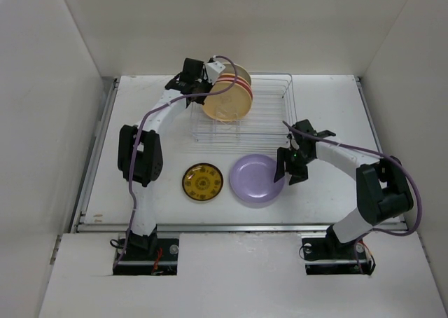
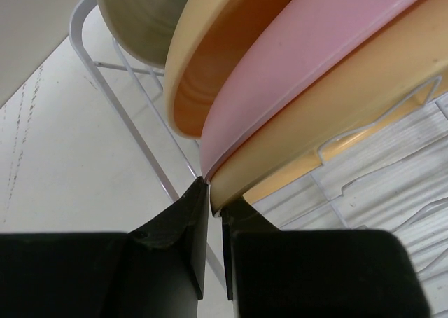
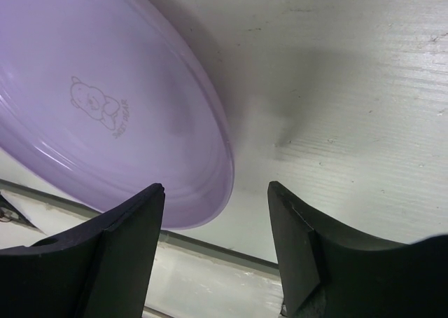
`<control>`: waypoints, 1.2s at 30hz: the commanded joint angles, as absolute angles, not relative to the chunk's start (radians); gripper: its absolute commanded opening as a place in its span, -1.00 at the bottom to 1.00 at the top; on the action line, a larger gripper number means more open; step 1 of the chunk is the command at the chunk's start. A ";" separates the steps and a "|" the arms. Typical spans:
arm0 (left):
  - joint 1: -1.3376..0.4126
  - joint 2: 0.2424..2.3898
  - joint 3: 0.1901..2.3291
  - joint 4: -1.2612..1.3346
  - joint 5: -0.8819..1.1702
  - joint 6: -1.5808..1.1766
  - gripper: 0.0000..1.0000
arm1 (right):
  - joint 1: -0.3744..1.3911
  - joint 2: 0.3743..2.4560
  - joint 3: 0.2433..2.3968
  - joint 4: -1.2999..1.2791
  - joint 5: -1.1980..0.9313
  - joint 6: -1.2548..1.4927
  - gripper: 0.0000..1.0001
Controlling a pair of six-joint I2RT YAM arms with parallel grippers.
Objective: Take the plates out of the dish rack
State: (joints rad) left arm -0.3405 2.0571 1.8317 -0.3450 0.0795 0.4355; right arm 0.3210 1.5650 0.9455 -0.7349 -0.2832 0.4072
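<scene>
The pink plate's rim sits tight against the tan-yellow plate, so my left gripper should open and grab only the tan-yellow plate's rim [image 2: 225, 195] before it lifts.
The silver wire dish rack [image 1: 262, 111] stands at the back of the table. Several plates lean together at its left end: a tan-yellow one [image 1: 225, 102] in front, with pink and cream rims behind. My left gripper [image 1: 208, 75] is shut on the rim of the tan-yellow plate [image 2: 336, 101]; the pink plate [image 2: 308, 45] lies against it, then another tan plate [image 2: 203, 73] and a cream one [image 2: 143, 17]. The lavender plate [image 1: 257, 179] and the small mustard-yellow plate [image 1: 202, 181] lie flat on the table. My right gripper [image 1: 289, 168] is open at the lavender plate's right edge [image 3: 105, 101].
White walls enclose the table on the left, back and right. A rack wire [image 2: 133, 129] runs just left of my left fingers. A metal rail [image 1: 238, 227] runs along the table's front edge, close to both flat plates.
</scene>
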 commanded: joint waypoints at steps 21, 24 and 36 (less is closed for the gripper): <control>-0.344 1.976 1.879 -0.400 0.129 0.422 -0.70 | 0.316 1.506 1.002 -0.770 -0.246 0.373 0.36; -0.344 1.999 1.911 -0.429 0.166 0.410 -0.60 | 0.316 1.506 1.002 -0.770 -0.245 0.373 0.36; -0.344 2.057 1.963 -0.473 0.175 0.390 -0.49 | 0.316 1.506 1.002 -0.770 -0.245 0.373 0.36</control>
